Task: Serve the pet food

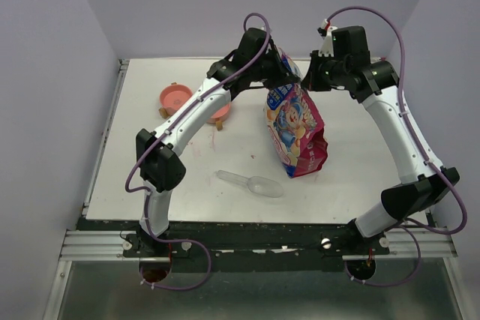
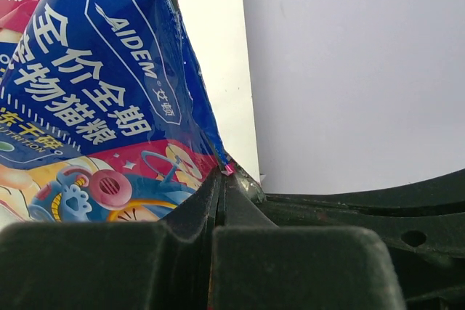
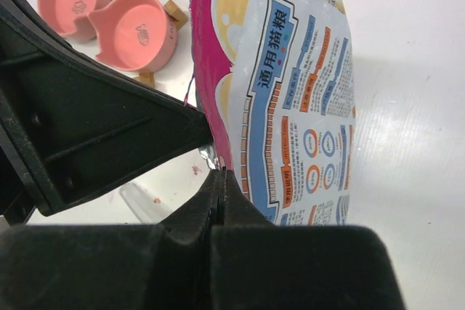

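Note:
The bag's front edge has just a sliver between my left gripper's fingers, so my left gripper needs to open and take more of the blue edge [image 2: 206,134] before it pulls.
The glossy pink-magenta pet food bag [image 1: 295,129] hangs upright over the middle right of the table, its bottom near or on the surface. My left gripper [image 1: 286,70] is shut on the bag's top edge from the left. My right gripper [image 1: 307,78] is shut on the same edge from the right. In the left wrist view the jaws [image 2: 224,173] pinch the bag's blue printed front [image 2: 94,92]. In the right wrist view the jaws [image 3: 222,173] pinch the edge of the bag's printed back [image 3: 290,107]. The kibble is hidden inside the bag.
A double pink bowl [image 1: 177,97] on a wooden stand sits at the back left; it also shows in the right wrist view [image 3: 134,30]. A clear plastic scoop [image 1: 252,183] lies on the table in front of the bag. Walls close in on three sides.

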`<act>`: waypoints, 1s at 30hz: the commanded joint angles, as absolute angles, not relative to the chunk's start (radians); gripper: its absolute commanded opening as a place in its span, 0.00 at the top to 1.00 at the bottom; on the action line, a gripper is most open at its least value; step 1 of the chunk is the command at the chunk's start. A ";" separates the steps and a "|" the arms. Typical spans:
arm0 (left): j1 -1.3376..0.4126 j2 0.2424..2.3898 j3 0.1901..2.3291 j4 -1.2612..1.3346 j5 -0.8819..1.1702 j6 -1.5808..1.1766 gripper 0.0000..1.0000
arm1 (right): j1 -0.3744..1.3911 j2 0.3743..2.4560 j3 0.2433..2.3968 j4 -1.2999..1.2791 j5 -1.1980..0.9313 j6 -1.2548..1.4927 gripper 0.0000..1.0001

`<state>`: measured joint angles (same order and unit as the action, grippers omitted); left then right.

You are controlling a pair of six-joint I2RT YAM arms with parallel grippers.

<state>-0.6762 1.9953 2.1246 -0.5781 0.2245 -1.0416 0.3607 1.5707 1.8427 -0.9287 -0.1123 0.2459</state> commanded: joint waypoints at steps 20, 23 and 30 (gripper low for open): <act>-0.706 1.942 1.953 -0.698 0.232 -0.778 1.00 | 0.511 1.499 1.732 -0.894 0.436 0.212 1.00; -0.706 1.908 1.898 -0.623 0.256 -0.772 1.00 | 0.509 1.477 1.698 -0.868 0.321 0.207 1.00; -0.695 1.852 1.836 -0.359 0.412 -0.756 1.00 | 0.439 1.488 1.805 -0.935 0.033 0.255 0.92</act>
<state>-0.6918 1.8961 1.8812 -0.4877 0.2707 -0.8047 0.4808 1.4998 1.7191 -0.8928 0.2047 0.2356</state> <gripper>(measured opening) 0.007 0.017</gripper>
